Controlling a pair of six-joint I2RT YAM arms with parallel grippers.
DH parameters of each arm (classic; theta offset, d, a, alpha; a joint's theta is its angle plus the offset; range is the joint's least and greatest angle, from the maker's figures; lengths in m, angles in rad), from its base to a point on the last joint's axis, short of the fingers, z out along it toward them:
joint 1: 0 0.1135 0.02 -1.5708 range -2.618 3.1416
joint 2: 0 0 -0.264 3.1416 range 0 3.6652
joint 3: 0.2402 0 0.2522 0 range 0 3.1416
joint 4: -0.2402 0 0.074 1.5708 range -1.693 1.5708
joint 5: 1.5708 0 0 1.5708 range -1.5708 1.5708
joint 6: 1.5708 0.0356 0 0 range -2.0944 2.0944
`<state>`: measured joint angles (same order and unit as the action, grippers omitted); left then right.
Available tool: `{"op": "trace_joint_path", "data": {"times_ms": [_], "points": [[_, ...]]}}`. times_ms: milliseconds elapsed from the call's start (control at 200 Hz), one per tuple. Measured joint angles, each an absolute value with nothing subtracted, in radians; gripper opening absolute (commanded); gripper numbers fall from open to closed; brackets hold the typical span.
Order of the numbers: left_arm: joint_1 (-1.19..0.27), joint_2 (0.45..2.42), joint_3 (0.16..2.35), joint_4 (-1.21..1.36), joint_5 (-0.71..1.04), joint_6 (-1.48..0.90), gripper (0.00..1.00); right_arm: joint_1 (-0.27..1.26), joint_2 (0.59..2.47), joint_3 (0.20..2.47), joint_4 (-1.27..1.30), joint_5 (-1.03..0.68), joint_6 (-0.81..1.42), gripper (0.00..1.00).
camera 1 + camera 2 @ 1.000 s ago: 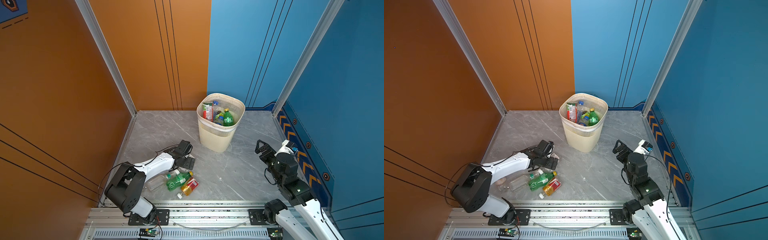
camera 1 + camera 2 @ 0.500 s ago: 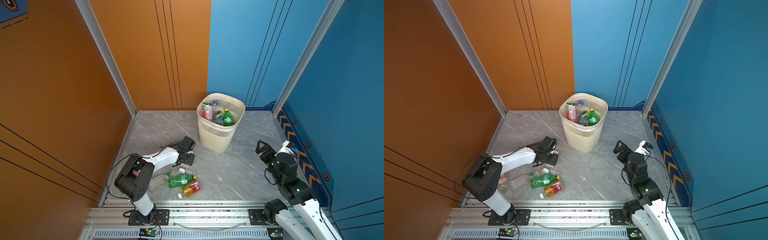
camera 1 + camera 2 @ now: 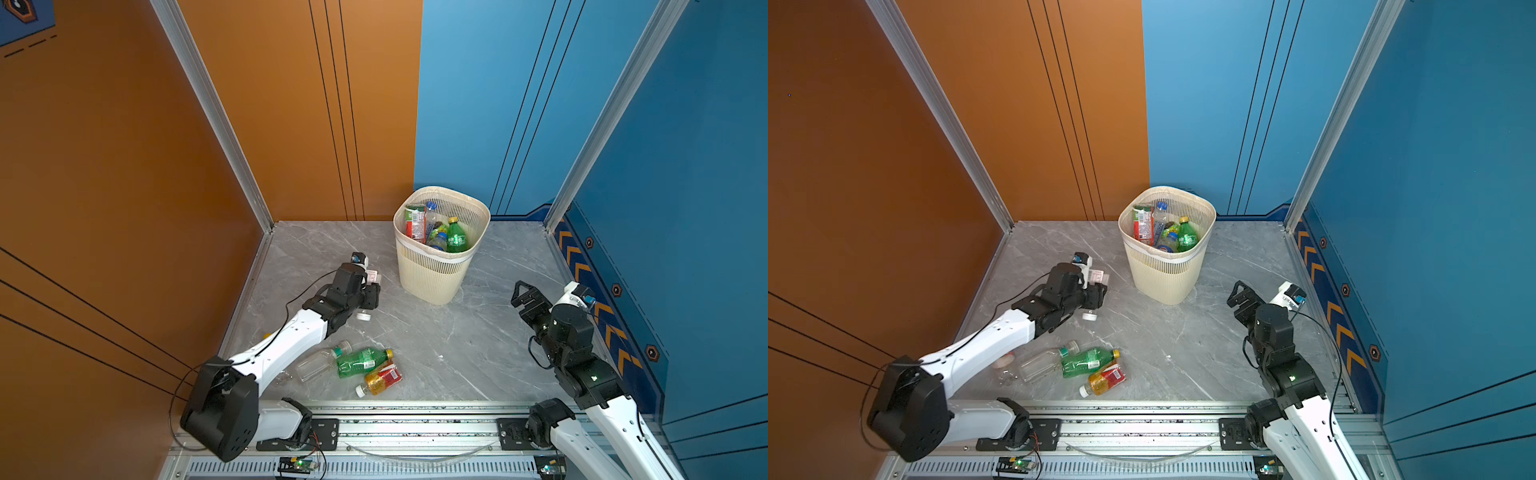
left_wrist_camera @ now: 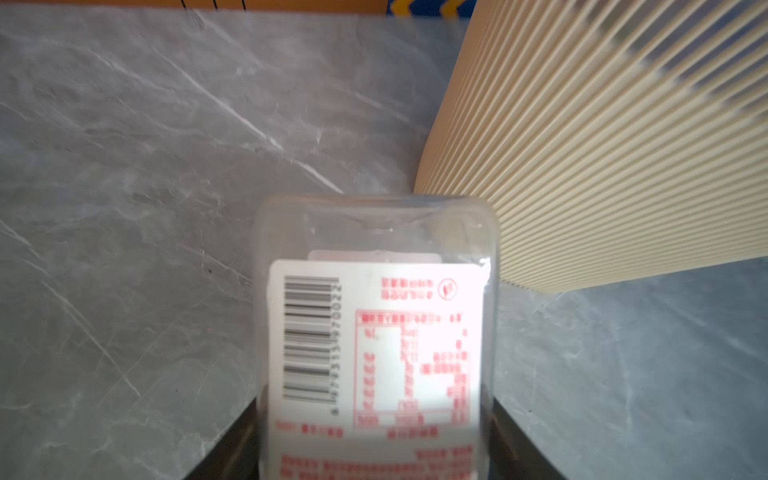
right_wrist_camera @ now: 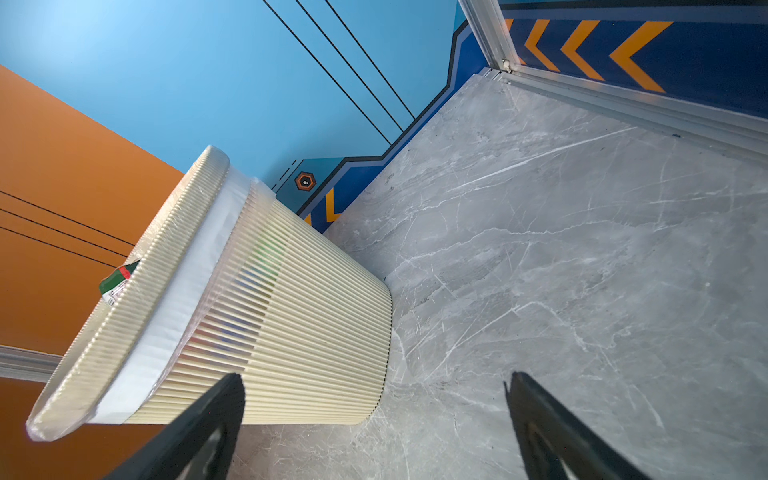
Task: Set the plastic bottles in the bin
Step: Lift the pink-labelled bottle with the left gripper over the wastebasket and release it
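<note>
Next, my left gripper releases the clear bottle inside the cream bin point(image 3: 461, 240), up against the green bottle with the yellow cap.
My left gripper point(image 3: 371, 293) point(image 3: 1098, 294) point(image 4: 374, 419) is shut on a clear plastic bottle point(image 4: 376, 332) with a white label printed in red. It holds the bottle well above the floor, just left of the bin's foot. The bottle's white cap point(image 3: 365, 316) sticks out on the near side. The cream slotted bin point(image 3: 432, 274) point(image 3: 1163, 278) point(image 5: 291, 324) stands at the back middle and holds several bottles, among them a green one point(image 3: 456, 239). A clear bottle point(image 3: 318, 365), a green bottle point(image 3: 361, 362) and an orange bottle with a red label point(image 3: 380, 379) lie near the front rail. My right gripper point(image 3: 524, 293) point(image 5: 374, 386) is open and empty, right of the bin.
Orange and blue walls close in the grey marble floor point(image 3: 478, 340) on three sides. A metal rail point(image 3: 415, 424) carrying both arm bases runs along the front. My left arm point(image 3: 286, 340) stretches over the floor beside the lying bottles.
The left gripper's jaws have closed on the clear bottle, and the left arm's base has swung round. The right arm has hardly moved.
</note>
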<state>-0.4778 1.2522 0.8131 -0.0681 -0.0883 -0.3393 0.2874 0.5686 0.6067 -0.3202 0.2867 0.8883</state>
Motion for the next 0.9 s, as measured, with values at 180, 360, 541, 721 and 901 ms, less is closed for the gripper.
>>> {"op": "trace_joint_path", "data": {"times_ms": [180, 360, 541, 721, 901], "points": [[-0.472, 1.17, 0.752, 0.009, -0.07, -0.392, 0.53, 0.282, 0.6, 0.603, -0.305, 0.266, 0.895, 1.0], [-0.47, 1.095, 0.768, 0.007, -0.054, -0.39, 0.54, 0.281, 0.615, 0.6, -0.298, 0.257, 0.895, 1.0], [-0.474, 1.096, 0.925, 0.002, -0.015, -0.37, 0.54, 0.281, 0.614, 0.593, -0.294, 0.252, 0.895, 1.0], [-0.516, 1.199, 1.149, 0.026, 0.027, -0.334, 0.54, 0.281, 0.599, 0.591, -0.296, 0.239, 0.895, 1.0], [-0.574, 1.411, 1.397, 0.041, 0.089, -0.307, 0.54, 0.28, 0.57, 0.591, -0.3, 0.238, 0.894, 1.0]]}}
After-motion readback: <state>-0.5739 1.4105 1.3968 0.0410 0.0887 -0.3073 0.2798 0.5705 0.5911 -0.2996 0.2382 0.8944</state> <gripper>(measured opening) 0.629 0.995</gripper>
